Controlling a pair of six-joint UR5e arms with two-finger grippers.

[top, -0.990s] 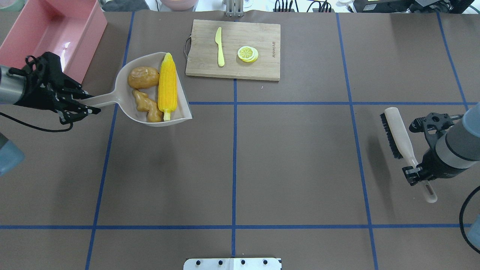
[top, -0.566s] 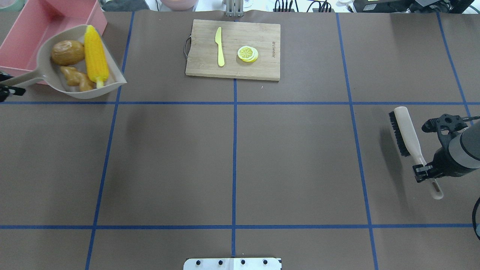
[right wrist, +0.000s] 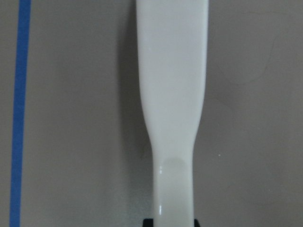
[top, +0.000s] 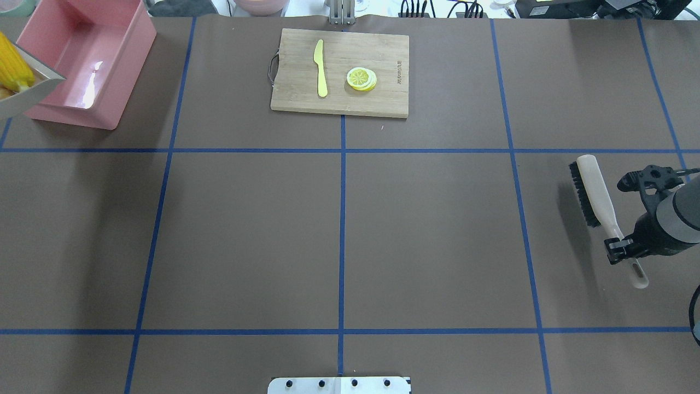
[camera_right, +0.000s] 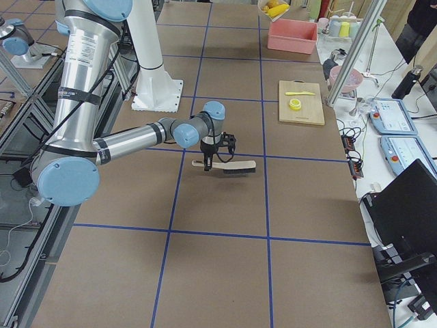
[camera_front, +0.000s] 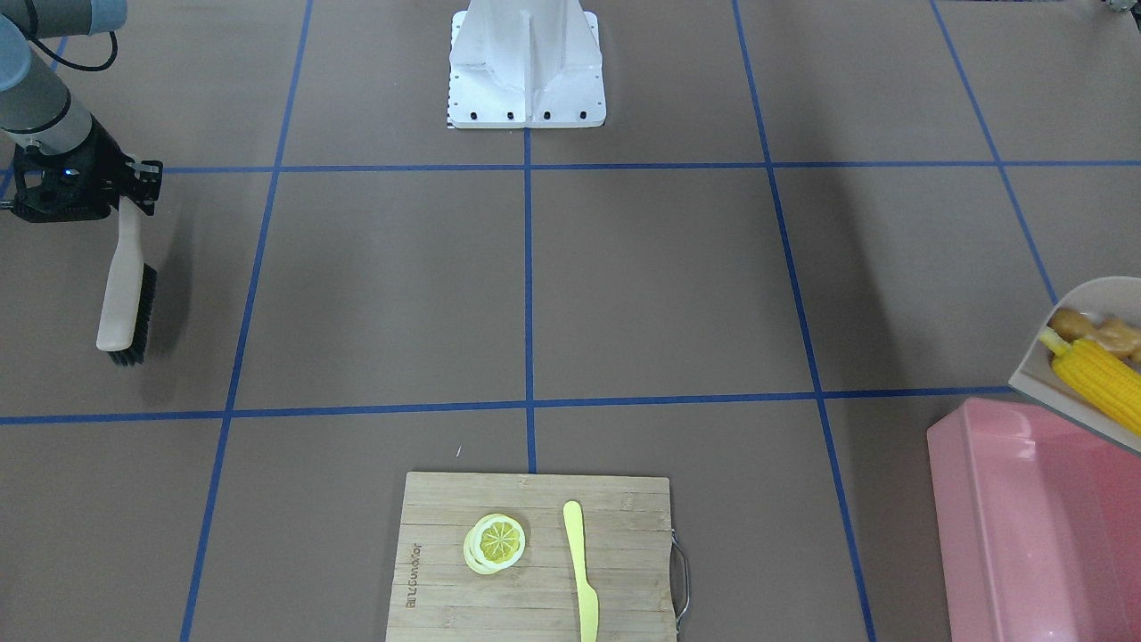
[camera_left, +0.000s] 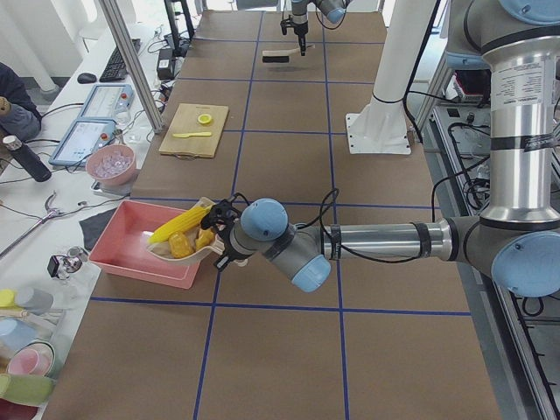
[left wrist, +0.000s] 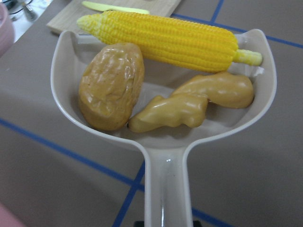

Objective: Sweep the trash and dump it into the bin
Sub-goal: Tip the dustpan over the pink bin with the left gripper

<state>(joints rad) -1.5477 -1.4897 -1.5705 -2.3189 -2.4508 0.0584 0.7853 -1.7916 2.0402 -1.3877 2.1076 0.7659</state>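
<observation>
Next, I set the brush down with my right gripper on the bare table (camera_front: 198,291), beside the nearest slanted blue tape line.
The beige dustpan (left wrist: 163,161) carries the yellow corn cob (left wrist: 165,40), the brown potato lump (left wrist: 111,85) and the tan ginger root (left wrist: 189,106). My left gripper (camera_left: 223,249) is shut on its handle and holds it in the air over the robot-side rim of the pink bin (camera_left: 131,258). In the overhead view only the pan's corner (top: 24,96) and the corn (top: 11,65) show at the left edge, beside the bin (top: 71,112). My right gripper (top: 620,249) is shut on the handle of the brush (top: 593,194), low over the table at the far right.
A wooden cutting board (top: 383,54) at the back centre holds a pale yellow plastic knife (top: 320,68) and lemon slices (top: 361,78). The robot's base plate (top: 339,384) is at the near edge. Blue tape lines grid the brown table.
My left arm has carried the loaded dustpan left, up to the bin, and mostly out of the overhead view. My right gripper has drifted slightly right with the brush.
</observation>
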